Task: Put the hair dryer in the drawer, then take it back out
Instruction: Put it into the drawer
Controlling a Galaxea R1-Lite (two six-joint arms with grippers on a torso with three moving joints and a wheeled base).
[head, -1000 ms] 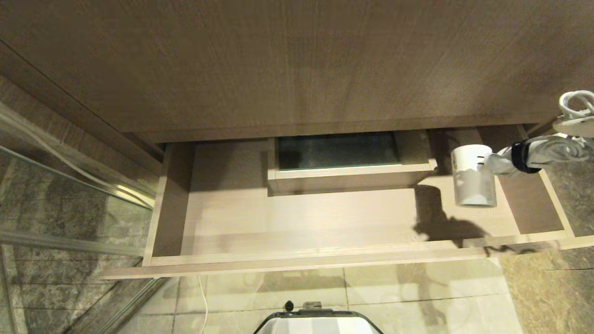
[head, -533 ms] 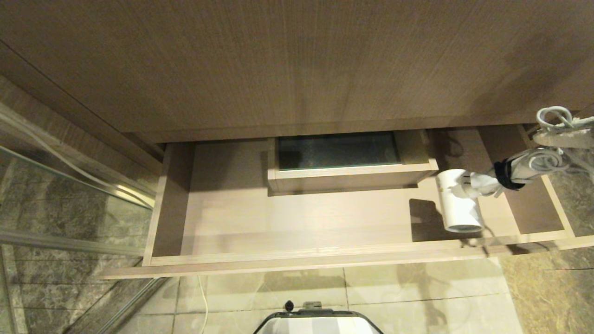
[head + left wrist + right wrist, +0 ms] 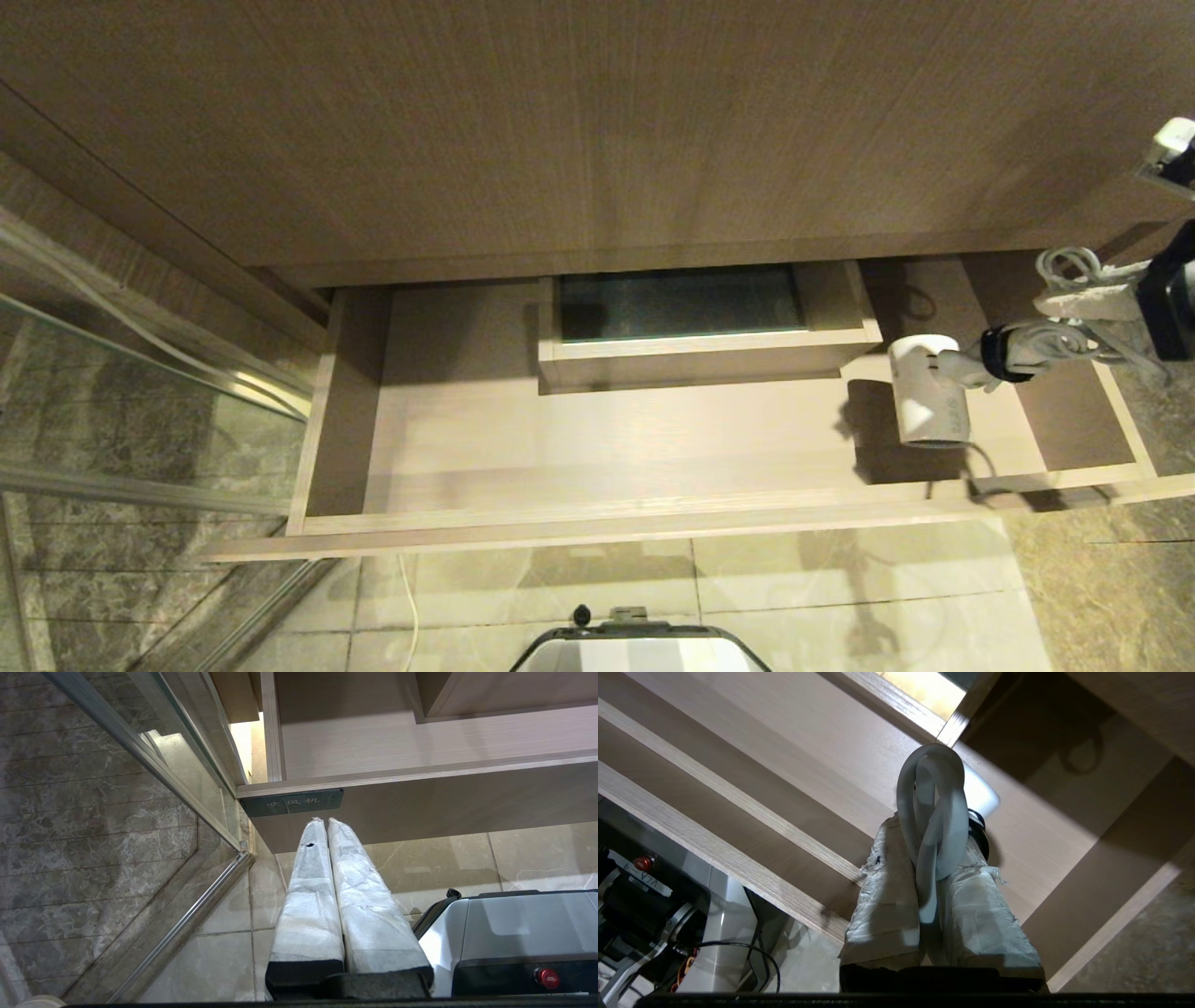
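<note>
The robot's right gripper needs to set the hair dryer, now hanging low over the drawer, down on the drawer's bottom beside the boxed cut-out [image 3: 920, 373] [image 3: 1002, 795], away from the glass partition.
The white hair dryer [image 3: 924, 401] hangs barrel-down, low over the right end of the open light-wood drawer [image 3: 607, 439]. Whether it touches the drawer floor I cannot tell. My right gripper [image 3: 1050, 327] reaches in from the right edge, shut on the dryer's bundled grey-white cord [image 3: 1055, 343]. In the right wrist view that gripper [image 3: 931, 830] clamps the cord loop [image 3: 931, 784], with a bit of the hair dryer [image 3: 983, 795] showing beyond it above the drawer [image 3: 808, 742]. My left gripper [image 3: 325, 822] stays parked, shut and empty, below the drawer's front [image 3: 420, 807].
A boxed cut-out [image 3: 691, 317] sits at the drawer's mid-back. The wooden counter [image 3: 560, 121] overhangs the drawer's rear. A glass partition [image 3: 140, 392] stands on the left. My base [image 3: 639, 649] is on the tiled floor just before the drawer front.
My right arm has come further in from the right. The hair dryer has moved left and sunk lower into the drawer. The left arm has not moved.
</note>
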